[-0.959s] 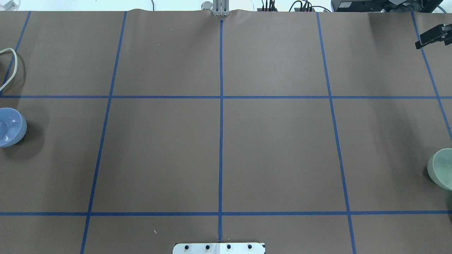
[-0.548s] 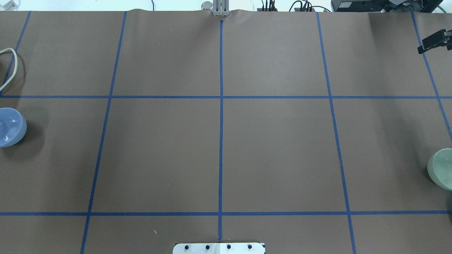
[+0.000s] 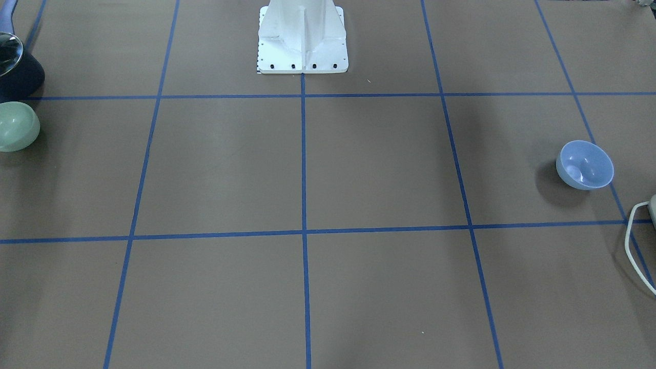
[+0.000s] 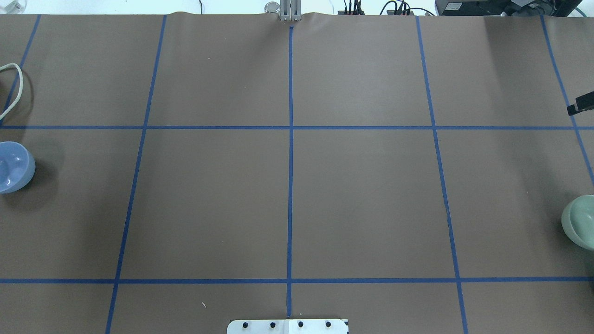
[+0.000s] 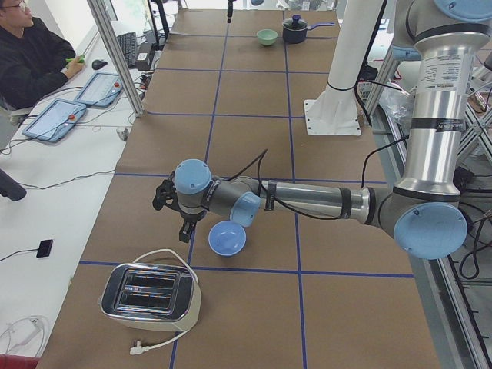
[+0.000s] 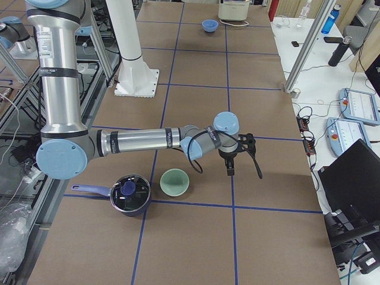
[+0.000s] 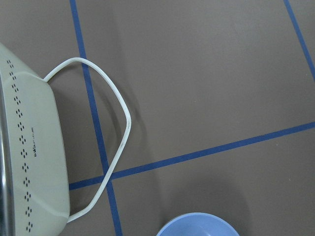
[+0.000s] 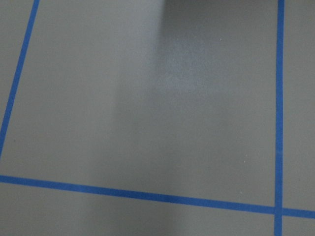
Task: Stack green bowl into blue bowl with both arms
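The robot's left gripper will close on the blue bowl's rim [image 3: 612, 167], on the side that faces away from the green bowl.
The green bowl [image 4: 580, 221] sits upright at the table's right edge; it also shows in the front view [image 3: 18, 126] and the right view [image 6: 174, 182]. The blue bowl [image 4: 15, 167] sits upright at the left edge, and shows too in the front view [image 3: 585, 165], the left view [image 5: 227, 238] and the left wrist view [image 7: 197, 225]. My right gripper [image 6: 228, 161] hangs open and empty beyond the green bowl; one black finger [image 4: 581, 102] shows overhead. My left gripper [image 5: 171, 219] hovers just beyond the blue bowl; I cannot tell whether it is open.
A toaster [image 5: 150, 298] with a white cable [image 4: 14, 83] stands close to the blue bowl. A dark lidded pot [image 6: 129, 193] stands beside the green bowl. The white pedestal [image 3: 302, 38] rises at the robot's side. An operator [image 5: 31, 54] sits at a side desk.
In the overhead view my right gripper has moved nearer to the robot and to the right, so only one finger stays in frame. Both bowls are unmoved.
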Controlling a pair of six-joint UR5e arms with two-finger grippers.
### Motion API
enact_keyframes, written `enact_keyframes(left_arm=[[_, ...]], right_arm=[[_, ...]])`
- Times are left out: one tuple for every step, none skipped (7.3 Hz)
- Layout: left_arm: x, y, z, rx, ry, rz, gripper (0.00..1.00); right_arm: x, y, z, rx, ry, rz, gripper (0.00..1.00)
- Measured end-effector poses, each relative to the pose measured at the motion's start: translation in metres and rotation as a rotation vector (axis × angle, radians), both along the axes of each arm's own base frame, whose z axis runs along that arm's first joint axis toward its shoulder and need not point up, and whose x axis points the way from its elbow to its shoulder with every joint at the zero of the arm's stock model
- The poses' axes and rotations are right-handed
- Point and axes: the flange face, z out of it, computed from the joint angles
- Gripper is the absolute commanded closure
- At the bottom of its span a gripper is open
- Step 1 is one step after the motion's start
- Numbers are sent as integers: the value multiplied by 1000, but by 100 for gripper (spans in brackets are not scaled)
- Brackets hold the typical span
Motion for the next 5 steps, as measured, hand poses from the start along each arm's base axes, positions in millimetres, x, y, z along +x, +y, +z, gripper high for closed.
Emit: enact_keyframes(left_arm=[[11,-7,7,-5,-1,19,2],[21,-11,13,-7,-2,36,2],[28,-12,17,-10,-3,48,2],[34,-13,20,-10,-11,55,2],[39,-14,24,-7,-28,59,2]], right_arm=[[5,30,11,-24,-3,-11,0],[10,56,22,-43,-2,-28,0],[14,81,38,-54,8,-57,0],[17,96,52,-56,22,-86,0],[19,104,65,-52,41,-109,0]])
